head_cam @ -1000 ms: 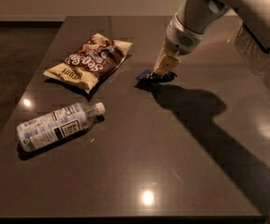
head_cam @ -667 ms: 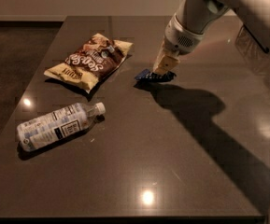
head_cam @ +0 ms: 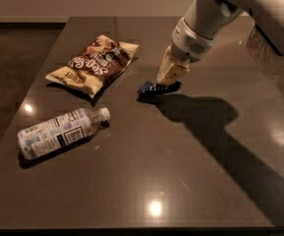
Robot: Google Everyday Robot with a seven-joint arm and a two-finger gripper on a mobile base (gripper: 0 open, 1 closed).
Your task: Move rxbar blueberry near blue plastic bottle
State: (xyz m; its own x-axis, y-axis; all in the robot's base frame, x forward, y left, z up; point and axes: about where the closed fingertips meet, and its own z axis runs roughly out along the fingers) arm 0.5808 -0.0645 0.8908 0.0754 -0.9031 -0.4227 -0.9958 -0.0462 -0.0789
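Note:
My gripper should set the rxbar blueberry, now at or just above the tabletop, down on the table (head_cam: 103,139) in front of the white cap of the plastic bottle.
The rxbar blueberry (head_cam: 148,87) is a small dark blue bar near the middle of the dark table, tilted with its left end sticking out from my fingers. My gripper (head_cam: 167,84) comes down from the upper right and is shut on the bar's right end, at or just above the tabletop. The clear plastic bottle (head_cam: 58,133) lies on its side at the front left, white cap pointing back and right toward the bar, less than half a bottle's length away from it.
A brown-and-yellow chip bag (head_cam: 93,63) lies at the back left, between bar and bottle on the far side. The table's left edge (head_cam: 28,87) runs close to the bottle and bag. My arm's shadow falls to the right.
My gripper and the bar have shifted slightly left and toward the front. The bottle and chip bag have not moved.

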